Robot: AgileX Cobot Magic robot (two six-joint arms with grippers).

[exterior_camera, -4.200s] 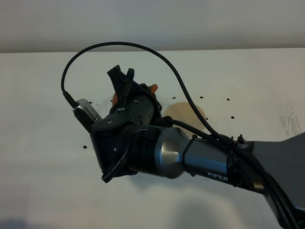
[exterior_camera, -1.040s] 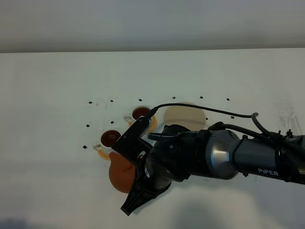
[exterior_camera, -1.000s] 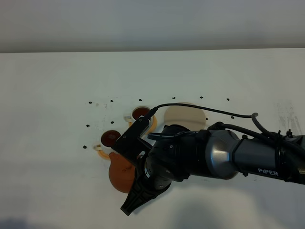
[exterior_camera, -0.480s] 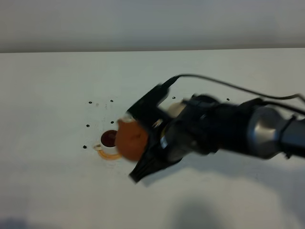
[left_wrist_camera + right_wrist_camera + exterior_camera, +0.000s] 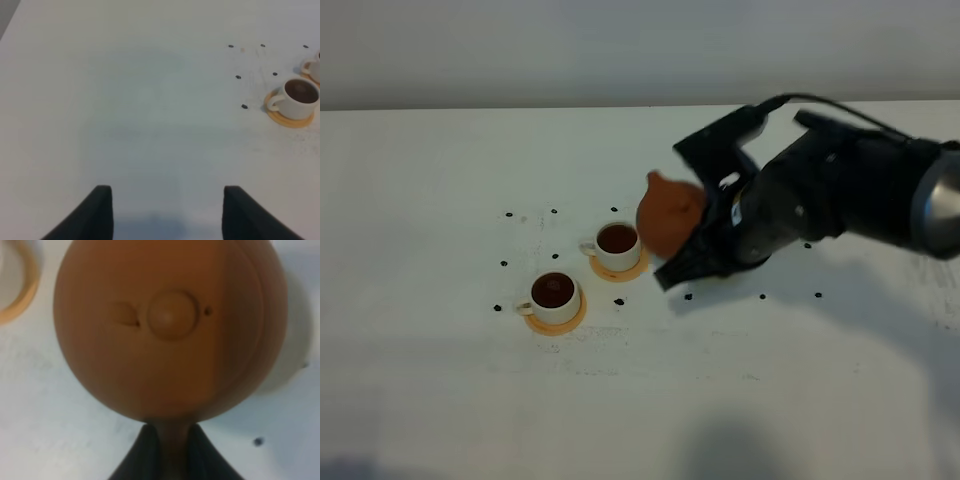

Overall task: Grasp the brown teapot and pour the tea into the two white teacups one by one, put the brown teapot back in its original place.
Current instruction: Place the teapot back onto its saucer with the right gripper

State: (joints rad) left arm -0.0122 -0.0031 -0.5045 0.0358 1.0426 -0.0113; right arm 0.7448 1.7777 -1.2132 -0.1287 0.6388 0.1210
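I will use my right gripper to set the brown teapot down on the cream saucer [image 5: 702, 246] [image 5: 262, 334] next to the far cup.
The brown teapot [image 5: 668, 212] hangs upright just right of the two white teacups. My right gripper [image 5: 692, 248] is shut on its loop handle, and in the right wrist view the gripper [image 5: 172, 442] pinches the handle below the teapot's [image 5: 170, 325] lid. The far cup [image 5: 617, 245] and the near cup [image 5: 555, 292] both hold dark tea and stand on orange coasters. The cream saucer is hidden under the teapot and arm. My left gripper [image 5: 167, 210] is open and empty over bare table, with the near cup [image 5: 298, 97] off to its side.
Small dark marks [image 5: 506, 264] dot the white table around the cups. The right arm [image 5: 840, 190] reaches in from the right, above the table. An orange coaster edge [image 5: 22, 290] shows beside the teapot in the right wrist view.
My right gripper has carried the teapot from beside the near cup back and to the right, past the far cup. Both cups are now uncovered and show tea.
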